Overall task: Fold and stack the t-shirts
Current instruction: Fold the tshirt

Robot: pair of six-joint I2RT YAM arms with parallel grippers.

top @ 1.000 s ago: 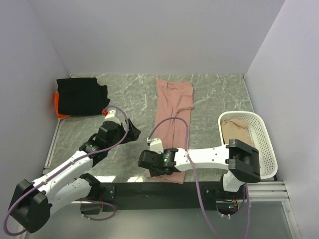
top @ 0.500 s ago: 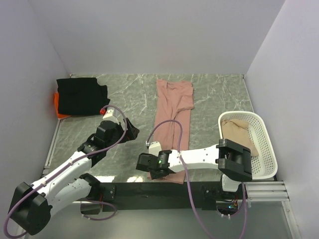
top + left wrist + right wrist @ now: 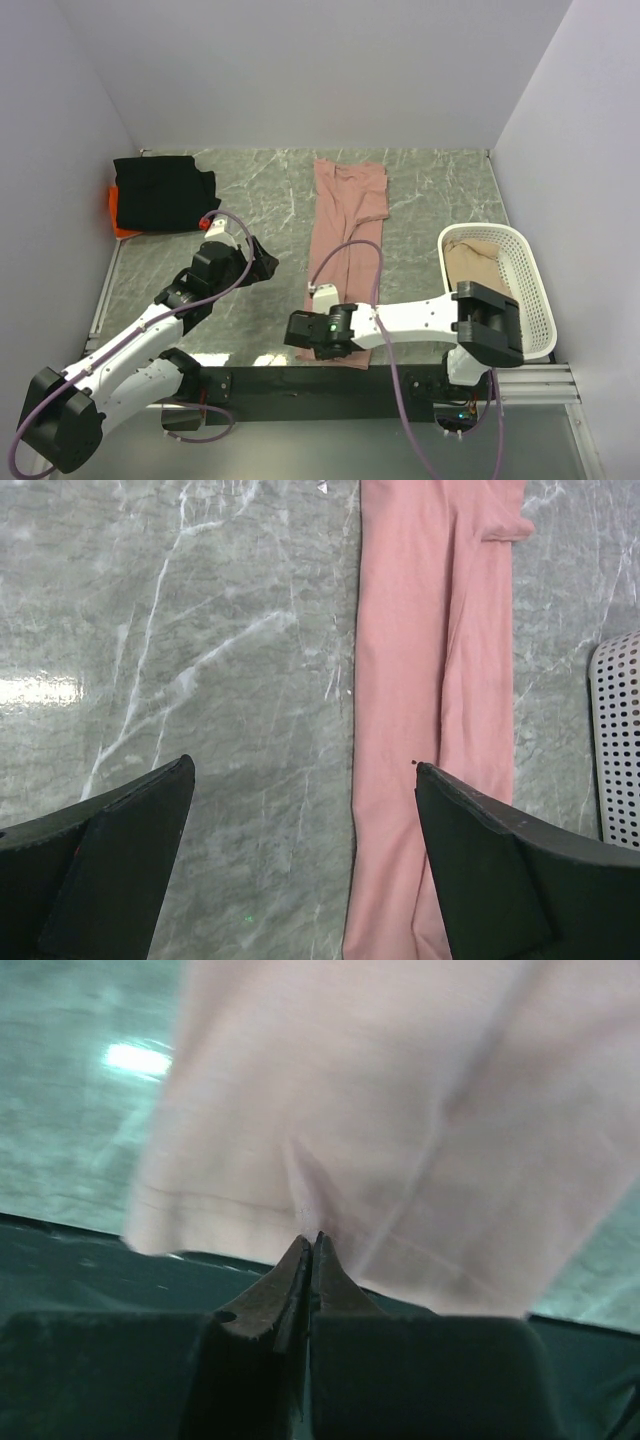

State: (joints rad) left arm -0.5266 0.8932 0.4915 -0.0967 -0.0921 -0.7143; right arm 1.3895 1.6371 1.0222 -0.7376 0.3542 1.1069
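Observation:
Next, my right gripper moves from pinching the middle of the dusty-pink t-shirt's near hem to take the hem's corner on the basket side [image 3: 514, 1300] before I fold with both grippers.
The dusty-pink t-shirt [image 3: 346, 225] lies folded into a long strip down the middle of the table, reaching the near edge. My right gripper [image 3: 338, 346] is at its near hem. In the right wrist view the gripper [image 3: 312, 1240] is shut, pinching a pucker of the pink cloth [image 3: 400, 1110]. My left gripper [image 3: 262, 262] is open and empty above bare table just left of the strip. In the left wrist view the gripper [image 3: 302, 770] spans the strip's left edge [image 3: 430, 680]. The black t-shirt [image 3: 165, 190] lies on the orange one [image 3: 115, 218] at the far left.
A white mesh laundry basket [image 3: 535, 290] stands at the right with beige cloth [image 3: 478, 265] in it; its rim [image 3: 618, 740] shows in the left wrist view. Grey walls close in the table. A black strip [image 3: 90, 1260] runs along the near edge.
My right gripper has shifted slightly right along the pink shirt's near hem. My left gripper has hardly moved. The shirts have not moved.

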